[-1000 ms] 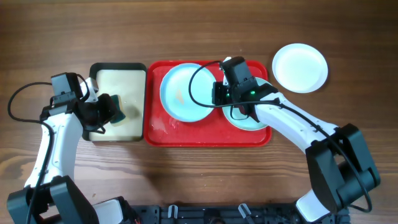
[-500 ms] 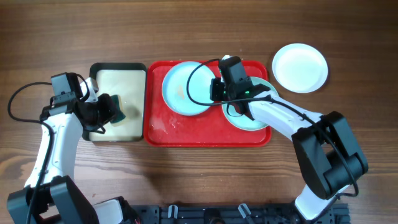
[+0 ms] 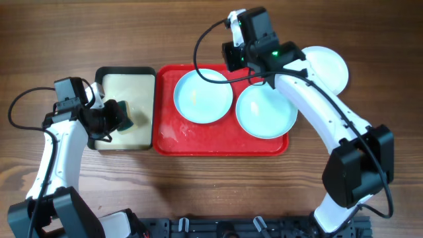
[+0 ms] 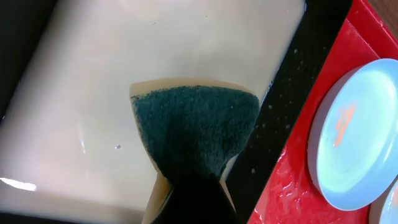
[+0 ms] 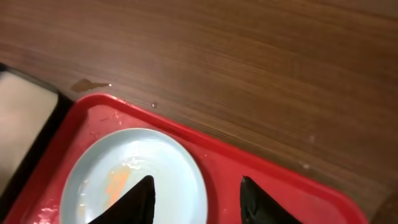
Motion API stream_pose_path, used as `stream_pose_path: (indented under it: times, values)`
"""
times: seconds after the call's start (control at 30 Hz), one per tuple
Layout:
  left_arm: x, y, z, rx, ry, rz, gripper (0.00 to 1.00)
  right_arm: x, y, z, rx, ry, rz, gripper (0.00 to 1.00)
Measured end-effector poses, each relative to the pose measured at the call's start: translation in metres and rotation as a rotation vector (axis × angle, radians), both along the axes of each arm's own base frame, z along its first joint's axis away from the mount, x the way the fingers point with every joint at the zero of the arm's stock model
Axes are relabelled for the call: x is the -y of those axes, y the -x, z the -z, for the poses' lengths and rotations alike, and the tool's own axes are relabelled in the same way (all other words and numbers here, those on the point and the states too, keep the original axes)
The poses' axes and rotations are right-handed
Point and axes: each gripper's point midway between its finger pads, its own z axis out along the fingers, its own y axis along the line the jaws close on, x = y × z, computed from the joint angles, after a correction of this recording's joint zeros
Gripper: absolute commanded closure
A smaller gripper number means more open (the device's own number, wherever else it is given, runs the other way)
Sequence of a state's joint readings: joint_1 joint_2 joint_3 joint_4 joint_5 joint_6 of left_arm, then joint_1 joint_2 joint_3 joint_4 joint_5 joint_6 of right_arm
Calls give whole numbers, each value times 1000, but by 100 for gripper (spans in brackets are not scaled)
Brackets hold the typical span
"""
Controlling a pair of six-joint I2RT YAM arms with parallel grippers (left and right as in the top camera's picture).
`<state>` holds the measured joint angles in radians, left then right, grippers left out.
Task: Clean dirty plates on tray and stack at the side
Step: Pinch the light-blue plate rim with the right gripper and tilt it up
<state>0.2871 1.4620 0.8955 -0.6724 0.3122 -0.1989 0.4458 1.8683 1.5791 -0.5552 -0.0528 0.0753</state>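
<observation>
I will pinch the plate's rim (image 3: pixel 231 97) with my right gripper, as the smeared plate lies loose on the wet red tray, before my left gripper wipes off the orange smear.
The red tray (image 3: pixel 198 142) holds two pale blue plates. The left plate (image 3: pixel 203 96) has an orange smear and also shows in the right wrist view (image 5: pixel 134 183) and the left wrist view (image 4: pixel 354 134). The right plate (image 3: pixel 266 111) lies beside it. A white plate (image 3: pixel 327 69) lies on the table right of the tray, partly hidden by my right arm. My right gripper (image 5: pixel 198 186) is open and empty, raised above the tray's back edge. My left gripper (image 3: pixel 119 116) is shut on a dark green sponge (image 4: pixel 196 127) over the cream tray (image 4: pixel 74 93).
The black-rimmed cream tray (image 3: pixel 125 86) stands against the red tray's left side. The red tray floor (image 4: pixel 292 193) is wet. A small spill mark (image 5: pixel 87 84) lies on the wood behind the tray.
My right arm has lifted off the right blue plate and swung back to the tray's far edge, uncovering that plate. The left plate shifted slightly. The left arm has not moved.
</observation>
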Motion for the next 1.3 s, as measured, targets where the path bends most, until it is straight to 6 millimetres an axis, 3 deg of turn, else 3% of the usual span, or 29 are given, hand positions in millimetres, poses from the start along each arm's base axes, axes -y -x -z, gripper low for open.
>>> stream_pose_path:
  times: [0.17,0.27,0.33,0.37,0.5,0.97,1.3]
  values:
    - [-1,-4,-1,16,-5,0,96,3,-2,20,-27,38,-33,53]
    - [-1,-5,-2,23,-7,0,96,-3,-1,58,-106,51,-59,60]
    - [-2,-5,-2,24,-7,0,96,-5,5,98,-194,67,-82,69]
    - [-2,-5,-2,24,-7,0,96,-5,6,104,-208,71,-84,72]
    - [-2,-5,-2,25,-7,0,96,-5,10,115,-232,79,-96,78]
    - [2,-6,-2,24,-7,11,96,9,41,140,-367,121,-80,78]
    - [6,-6,-2,25,-7,26,96,10,44,152,-375,108,-54,86]
